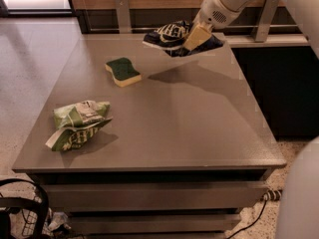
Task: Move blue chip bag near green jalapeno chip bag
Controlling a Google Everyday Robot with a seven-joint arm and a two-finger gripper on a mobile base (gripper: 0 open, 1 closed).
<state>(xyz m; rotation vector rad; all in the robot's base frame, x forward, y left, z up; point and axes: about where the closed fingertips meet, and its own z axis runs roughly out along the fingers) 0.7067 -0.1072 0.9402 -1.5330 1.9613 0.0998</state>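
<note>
Next, I release the blue chip bag near the table's front edge (152, 127), beside the green jalapeno chip bag.
The blue chip bag (172, 36), dark navy with white lettering, hangs in the air above the far part of the grey table (179, 118), casting a shadow below it. My gripper (195, 38) is shut on its right half, with one tan finger (197, 36) across the bag. The green jalapeno chip bag (77, 123) lies wrinkled near the table's front left corner, far from the gripper.
A dark green and yellow sponge (122, 71) lies on the table's left middle, between the two bags. A wooden wall with metal brackets (121, 11) runs behind the table. My white arm reaches in from the top right corner. Black cables and a wire object lie on the floor at bottom left.
</note>
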